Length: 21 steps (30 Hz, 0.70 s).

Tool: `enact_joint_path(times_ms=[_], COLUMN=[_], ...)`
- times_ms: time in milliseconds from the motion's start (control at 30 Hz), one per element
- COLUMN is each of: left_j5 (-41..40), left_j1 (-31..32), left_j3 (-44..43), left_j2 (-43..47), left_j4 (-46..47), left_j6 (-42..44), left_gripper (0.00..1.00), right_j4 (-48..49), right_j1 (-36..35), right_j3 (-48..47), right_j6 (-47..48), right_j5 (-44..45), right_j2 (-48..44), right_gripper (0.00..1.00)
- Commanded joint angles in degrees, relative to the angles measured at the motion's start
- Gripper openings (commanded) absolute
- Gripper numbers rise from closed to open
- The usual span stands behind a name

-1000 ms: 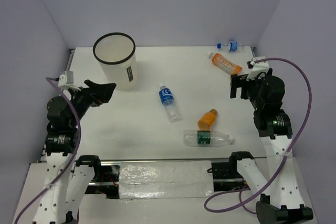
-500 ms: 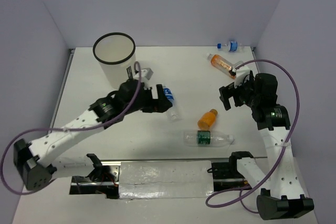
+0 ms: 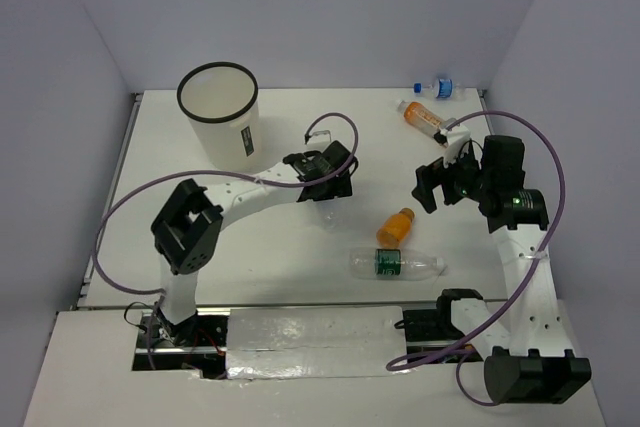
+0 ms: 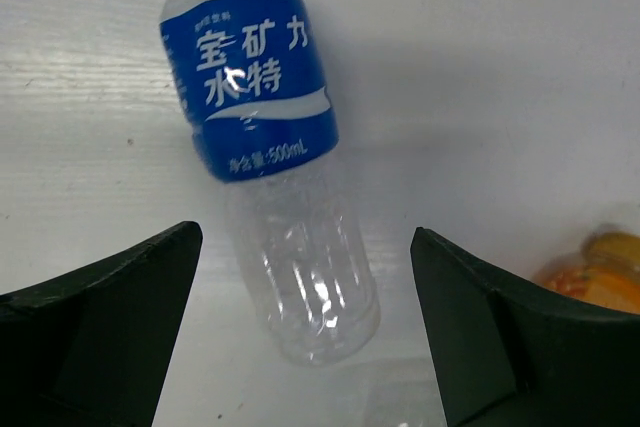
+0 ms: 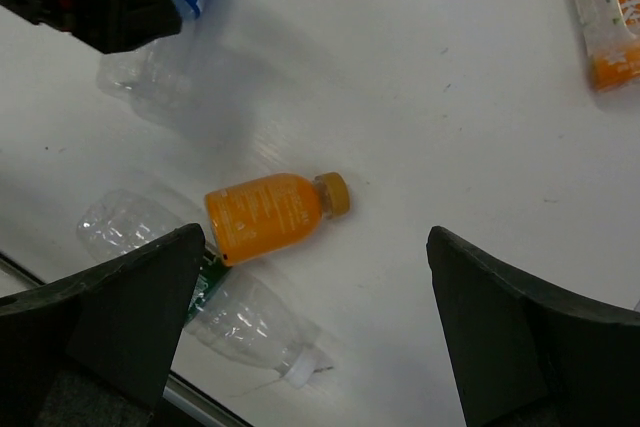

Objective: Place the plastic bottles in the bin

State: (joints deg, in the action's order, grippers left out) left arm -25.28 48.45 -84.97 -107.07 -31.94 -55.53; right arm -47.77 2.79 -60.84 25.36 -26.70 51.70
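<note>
I should close my right gripper on the bottom half (image 3: 370, 263) (image 5: 156, 226) of the clear green-label bottle, between its green label and its base.
The white bin (image 3: 218, 112) with a black rim stands at the back left. My left gripper (image 3: 325, 179) is open and hangs over the clear blue-label bottle (image 4: 260, 87), which lies on the table; its clear lower half lies between the open fingers (image 4: 305, 237). My right gripper (image 3: 432, 185) is open and empty above a short orange bottle (image 3: 396, 226), which also shows in the right wrist view (image 5: 270, 215). A clear green-label bottle (image 3: 395, 263) lies just in front of it. A longer orange bottle (image 3: 428, 121) and a tiny blue-capped bottle (image 3: 436, 87) lie at the back right.
Walls close in the white table (image 3: 250, 247) on the left, back and right. A metal rail (image 3: 300, 322) runs along the near edge. The left arm's purple cable (image 3: 120, 217) loops over the left half of the table.
My left arm has swung from the left side to the middle and now hangs over the blue-label bottle. My right gripper has shifted a little left, toward the short orange bottle.
</note>
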Motion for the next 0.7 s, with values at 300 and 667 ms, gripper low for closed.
enact_joint_path(times_ms=[300,667], left_j5=[4.98,7.08], left_j1=[-4.50,-4.68], left_j3=[-5.56,1.12], left_j2=[-11.94,-2.46], left_j4=[2.23,8.56], left_j6=[0.42,4.10], left_gripper=[0.94,0.17], right_j4=[0.31,-0.74], right_j1=[1.43,1.78], right_j3=[-1.21,-2.18], right_j6=[0.04,1.44], right_j5=[-3.71,-6.96], right_j2=[0.50,1.30], right_gripper=[1.00,0.99])
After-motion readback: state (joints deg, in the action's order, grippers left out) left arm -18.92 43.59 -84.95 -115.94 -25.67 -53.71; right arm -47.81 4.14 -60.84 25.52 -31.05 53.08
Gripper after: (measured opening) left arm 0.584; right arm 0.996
